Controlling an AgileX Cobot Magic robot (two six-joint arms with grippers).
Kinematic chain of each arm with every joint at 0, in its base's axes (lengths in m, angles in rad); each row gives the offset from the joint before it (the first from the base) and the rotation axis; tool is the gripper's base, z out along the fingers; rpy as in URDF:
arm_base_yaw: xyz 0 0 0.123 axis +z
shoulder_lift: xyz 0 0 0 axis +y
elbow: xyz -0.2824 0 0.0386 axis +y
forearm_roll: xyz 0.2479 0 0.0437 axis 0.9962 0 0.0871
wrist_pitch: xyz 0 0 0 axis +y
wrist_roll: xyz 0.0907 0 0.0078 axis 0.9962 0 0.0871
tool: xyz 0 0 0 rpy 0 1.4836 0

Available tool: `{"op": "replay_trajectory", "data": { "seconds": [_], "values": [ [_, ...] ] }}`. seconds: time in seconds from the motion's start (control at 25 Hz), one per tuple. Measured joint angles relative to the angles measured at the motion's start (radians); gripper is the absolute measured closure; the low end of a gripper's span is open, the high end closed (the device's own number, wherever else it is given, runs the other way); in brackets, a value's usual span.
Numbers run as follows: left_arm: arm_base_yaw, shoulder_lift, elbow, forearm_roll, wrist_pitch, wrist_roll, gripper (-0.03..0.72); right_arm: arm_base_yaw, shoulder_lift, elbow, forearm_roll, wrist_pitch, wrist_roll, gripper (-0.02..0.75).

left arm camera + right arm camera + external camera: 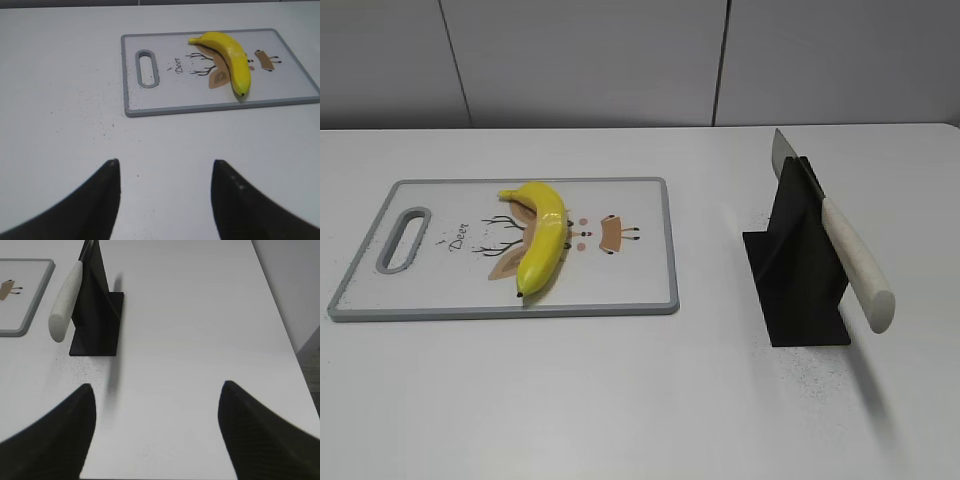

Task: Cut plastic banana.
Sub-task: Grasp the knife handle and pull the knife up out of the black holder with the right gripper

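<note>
The robot's right gripper will close on the middle of the knife's white handle [855, 259] [68, 299], which sticks out at a slant from the black stand.
A yellow plastic banana [542, 235] lies whole on a white cutting board [630, 290] with a grey rim at the left; it also shows in the left wrist view [231, 62] on the board [165, 97]. A knife with a white handle [856, 262] rests slanted in a black stand [798, 270] at the right, also in the right wrist view [66, 302]. My left gripper [165, 162] is open and empty over bare table, well short of the board. My right gripper [156, 385] is open and empty, short of the stand [97, 310]. Neither gripper shows in the exterior view.
The white table [620, 400] carries dark specks near the stand and near the board. Its right edge [280, 315] runs close beside the right arm, with floor beyond. A grey wall stands behind the table.
</note>
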Motion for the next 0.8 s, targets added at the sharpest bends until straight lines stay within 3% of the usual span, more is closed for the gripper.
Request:
{"op": "replay_trajectory", "data": {
  "seconds": [0.56, 0.8],
  "values": [
    [0.000, 0.000, 0.000, 0.000, 0.000, 0.000, 0.131, 0.000, 0.014, 0.000, -0.004, -0.107, 0.000, 0.165],
    [0.000, 0.000, 0.000, 0.000, 0.000, 0.000, 0.131, 0.000, 0.225, -0.044, 0.042, -0.081, 0.000, 0.165]
  ]
}}
